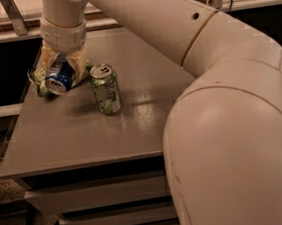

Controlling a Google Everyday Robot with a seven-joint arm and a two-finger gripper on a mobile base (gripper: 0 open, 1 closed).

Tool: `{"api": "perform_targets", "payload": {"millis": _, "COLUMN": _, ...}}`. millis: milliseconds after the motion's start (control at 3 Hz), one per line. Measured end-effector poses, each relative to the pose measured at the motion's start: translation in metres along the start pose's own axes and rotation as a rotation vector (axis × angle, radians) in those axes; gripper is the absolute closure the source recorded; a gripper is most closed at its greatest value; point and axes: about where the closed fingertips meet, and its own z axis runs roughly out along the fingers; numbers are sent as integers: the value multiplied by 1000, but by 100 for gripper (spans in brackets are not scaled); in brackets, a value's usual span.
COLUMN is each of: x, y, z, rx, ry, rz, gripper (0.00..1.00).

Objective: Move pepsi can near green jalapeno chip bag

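Note:
I have the blue pepsi can in my gripper, tilted at the table's far corner. I need to release it against the front edge of the green jalapeno chip bag (57, 90).
The blue pepsi can (60, 78) is tilted, its silver top facing the front left, and sits between the yellowish fingers (79, 65) of my gripper (62, 72) at the table's far left corner. The gripper is shut on the can. The crumpled green jalapeno chip bag (38, 78) lies right under and behind the can, partly hidden by the gripper. Can and bag appear to touch. My arm reaches down from the top of the view.
A green soda can (105, 88) stands upright just right of the gripper. The grey table (83, 135) has drawers below its front edge. My large arm housing (235, 150) fills the right side. A railing runs behind the table.

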Motion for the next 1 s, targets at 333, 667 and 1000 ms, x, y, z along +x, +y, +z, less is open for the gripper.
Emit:
{"api": "perform_targets", "payload": {"millis": 333, "x": -2, "y": -3, "z": 12, "rx": -52, "ry": 8, "rz": 6, "gripper": 100}}
{"api": "perform_targets", "payload": {"millis": 667, "x": -3, "y": -4, "z": 25, "rx": -98, "ry": 11, "rz": 17, "gripper": 100}}
{"api": "perform_targets", "payload": {"millis": 1000, "x": -4, "y": -5, "z": 37, "rx": -118, "ry": 5, "rz": 29, "gripper": 100}}
